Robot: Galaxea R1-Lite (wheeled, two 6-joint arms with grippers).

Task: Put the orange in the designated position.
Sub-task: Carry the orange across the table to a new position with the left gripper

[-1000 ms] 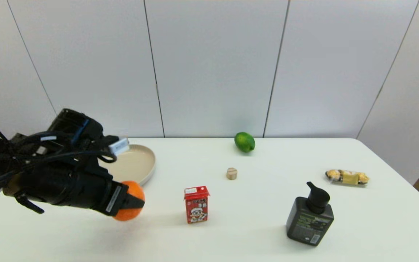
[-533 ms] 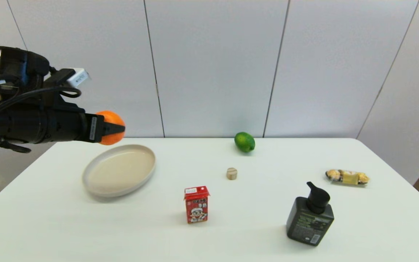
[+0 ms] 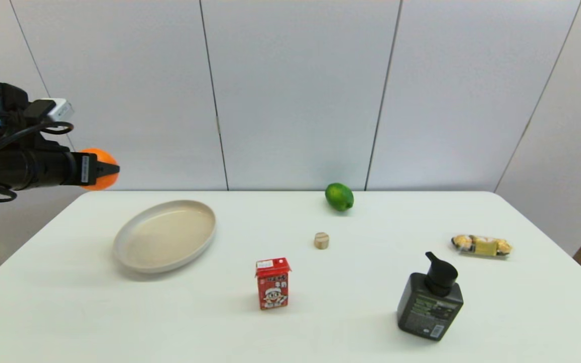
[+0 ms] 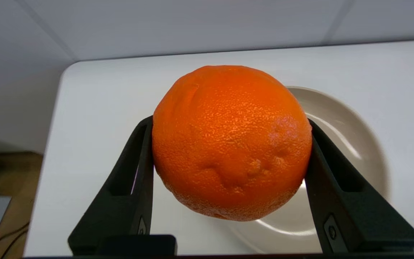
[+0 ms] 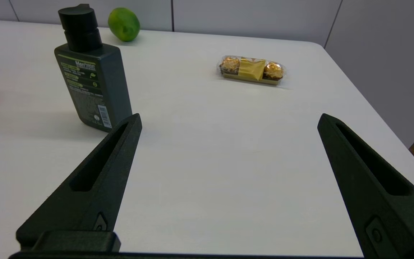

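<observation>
My left gripper has the orange. It will let go of it on the tabletop (image 3: 91, 220) (image 4: 135, 159) between the beige plate and the table's side edge.
My left gripper (image 3: 105, 170) is shut on the orange (image 3: 98, 169), a round, bright, dimpled fruit. It holds the fruit high in the air at the far left, over the table's left side and level with its back corner. In the left wrist view the orange (image 4: 232, 142) sits clamped between both black fingers (image 4: 135, 176), with the beige plate (image 4: 358, 140) below and behind it. The white tabletop (image 3: 351, 322) bears no mark or outline for a designated position. My right gripper (image 5: 229, 118) is open and empty, low over the table's right side and out of the head view.
A beige plate (image 3: 164, 235) lies left of centre. A red juice box (image 3: 273, 283), a small wooden cylinder (image 3: 322, 240) and a green lime (image 3: 339, 196) stand mid-table. A black pump bottle (image 3: 430, 300) and a chocolate pack (image 3: 481, 245) are on the right.
The left gripper has carried the orange from low over the table in front of the plate up and to the left, ending over the table's left side. Nothing else moved.
</observation>
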